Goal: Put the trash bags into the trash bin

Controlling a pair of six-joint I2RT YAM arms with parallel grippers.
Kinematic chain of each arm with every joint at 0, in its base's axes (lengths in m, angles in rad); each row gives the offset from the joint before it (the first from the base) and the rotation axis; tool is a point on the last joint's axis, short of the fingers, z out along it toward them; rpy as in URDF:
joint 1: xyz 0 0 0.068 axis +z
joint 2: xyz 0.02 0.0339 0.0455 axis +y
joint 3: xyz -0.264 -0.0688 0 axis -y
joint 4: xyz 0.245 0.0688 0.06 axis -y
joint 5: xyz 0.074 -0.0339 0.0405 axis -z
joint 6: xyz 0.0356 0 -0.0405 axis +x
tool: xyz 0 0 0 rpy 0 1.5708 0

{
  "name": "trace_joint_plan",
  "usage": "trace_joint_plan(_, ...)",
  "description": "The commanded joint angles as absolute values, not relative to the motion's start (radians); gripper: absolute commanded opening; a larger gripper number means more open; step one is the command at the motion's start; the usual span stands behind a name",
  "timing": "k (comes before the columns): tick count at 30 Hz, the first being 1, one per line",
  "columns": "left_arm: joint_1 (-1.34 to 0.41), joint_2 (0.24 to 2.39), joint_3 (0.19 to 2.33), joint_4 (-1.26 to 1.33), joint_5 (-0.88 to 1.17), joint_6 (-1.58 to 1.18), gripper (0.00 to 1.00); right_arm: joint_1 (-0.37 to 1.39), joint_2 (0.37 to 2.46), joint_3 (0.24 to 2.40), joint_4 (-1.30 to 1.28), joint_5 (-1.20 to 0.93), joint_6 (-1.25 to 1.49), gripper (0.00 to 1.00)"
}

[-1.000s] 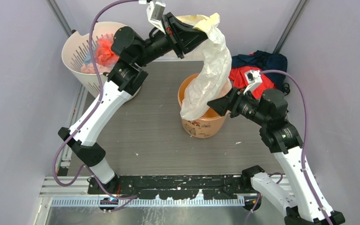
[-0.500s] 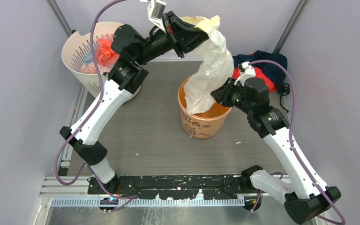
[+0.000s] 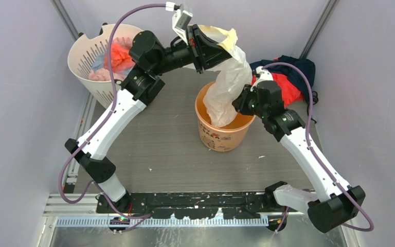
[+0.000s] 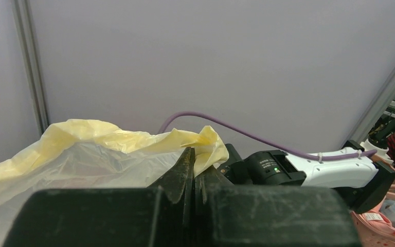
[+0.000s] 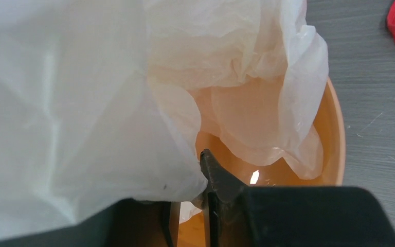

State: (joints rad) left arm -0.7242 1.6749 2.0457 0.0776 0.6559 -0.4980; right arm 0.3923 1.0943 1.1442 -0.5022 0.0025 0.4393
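The robot's right gripper is at the trash bag's hanging side while a loose fold of the trash bag droops by the trash bin's rim, so it should open and take that fold [image 5: 306,87].
The pale-yellow trash bag [image 3: 232,77] hangs from my left gripper [image 3: 225,49], which is shut on its top edge high above the orange trash bin [image 3: 221,138]. The bag's lower end lies inside the bin. In the left wrist view the shut gripper [image 4: 194,154] pinches the yellow film [image 4: 97,149]. My right gripper [image 3: 238,104] is over the bin's right rim, against the bag's side. In the right wrist view this gripper [image 5: 190,172] stands closed; the bag [image 5: 82,103] drapes over its left finger, with the bin [image 5: 337,134] below.
A white slotted basket [image 3: 90,77] holding red and pink bundles [image 3: 117,55] stands at the back left. A red and navy cloth heap [image 3: 290,77] lies at the back right, behind my right arm. Walls close in on both sides.
My right arm has moved down, and the gripper has closed at the bag's side. The bag's lower end, earlier hanging over the bin's front rim, now lies inside. My left gripper shifted slightly right.
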Motion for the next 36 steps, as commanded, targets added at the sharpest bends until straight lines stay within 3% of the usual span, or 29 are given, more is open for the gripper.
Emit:
trace_joint_plan(1, -0.719, 1.605, 2.022, 0.085, 0.702, -0.503, 0.00, 0.394, 1.135, 1.139, -0.475, 0.014, 0.420, 0.24)
trace_joint_plan(10, -0.719, 1.514, 1.916, 0.049, 0.744, -0.483, 0.00, 0.394, 1.136, 1.145, -0.631, -0.050, 0.396, 0.30)
trace_joint_plan(13, -0.719, 1.497, 1.889, 0.033, 0.765, -0.480, 0.00, 0.394, 1.122, 1.172, -0.690, -0.077, 0.388, 0.40)
trace_joint_plan(16, -0.719, 1.498, 1.875, 0.017, 0.795, -0.480, 0.00, 0.394, 1.075, 1.197, -0.734, -0.091, 0.388, 0.59)
trace_joint_plan(20, -0.719, 1.497, 1.843, 0.008, 0.825, -0.474, 0.00, 0.394, 1.006, 1.260, -0.786, -0.080, 0.393, 0.68)
trace_joint_plan(29, -0.719, 1.501, 1.770, 0.025, 0.838, -0.470, 0.00, 0.394, 1.022, 1.402, -0.821, -0.049, 0.401, 0.69)
trace_joint_plan(36, -0.719, 1.505, 1.748, 0.045, 0.868, -0.489, 0.00, 0.393, 1.078, 1.417, -0.793, 0.053, 0.419, 0.54)
